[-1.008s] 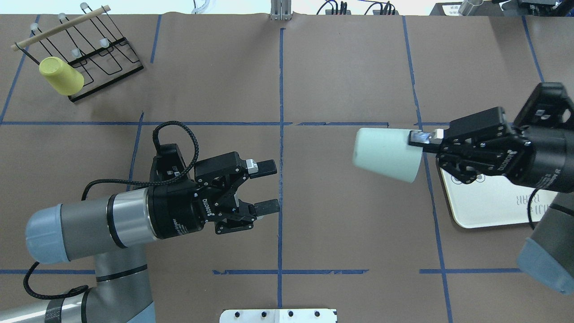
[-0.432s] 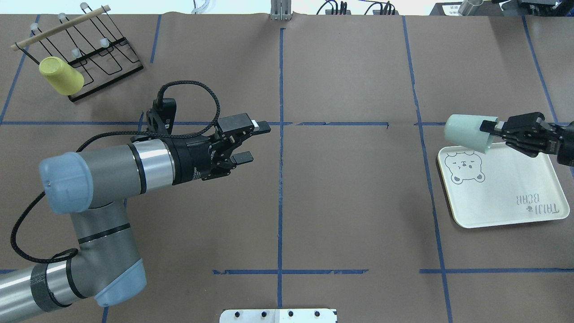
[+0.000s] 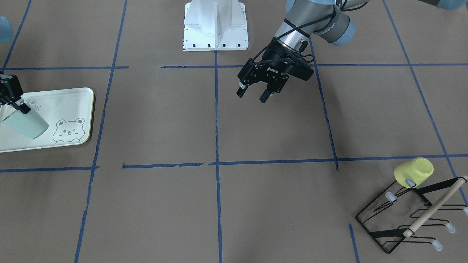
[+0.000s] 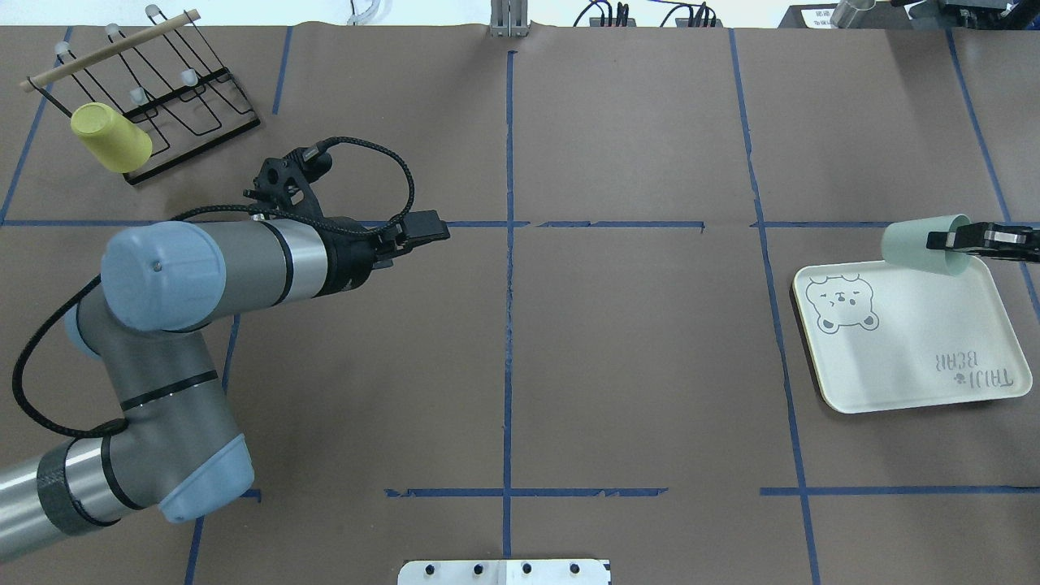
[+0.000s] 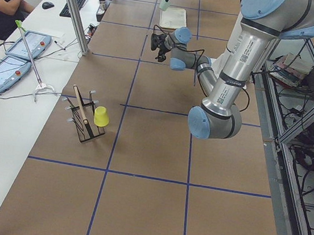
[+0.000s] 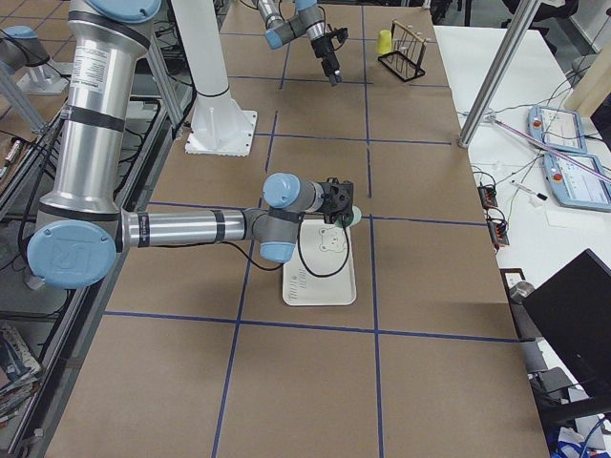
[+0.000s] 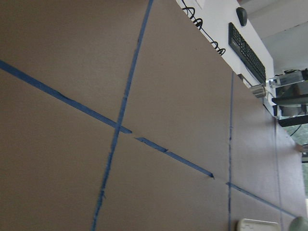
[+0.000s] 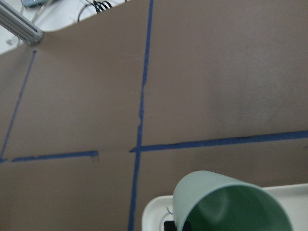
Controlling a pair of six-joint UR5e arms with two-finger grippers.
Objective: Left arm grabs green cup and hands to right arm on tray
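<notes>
Next, I set the green cup on the white tray (image 3: pixel 41 124) beside the bear drawing with my right gripper.
The green cup (image 4: pixel 914 246) is tilted, mouth toward the right, over the far edge of the tray (image 4: pixel 902 357). My right gripper (image 4: pixel 946 240) is shut on the cup's rim, one finger inside and one outside. In the front view the cup (image 3: pixel 25 125) hangs low over the tray (image 3: pixel 67 100) from the right gripper (image 3: pixel 21 106); I cannot tell if it touches. The right wrist view looks into the cup's mouth (image 8: pixel 231 204). My left gripper (image 3: pixel 252 95) is open and empty near the table's middle, and it also shows in the overhead view (image 4: pixel 426 229).
A yellow-green cup (image 4: pixel 110 136) hangs upside down on a black wire rack (image 4: pixel 175 89) at the far left corner. Blue tape lines cross the brown table. A white base plate (image 3: pixel 215 25) stands at the robot's side.
My right gripper carried the green cup right and down, from mid-table height to the tray's far edge. My left arm moved forward, came down and turned, gripper still open and empty.
</notes>
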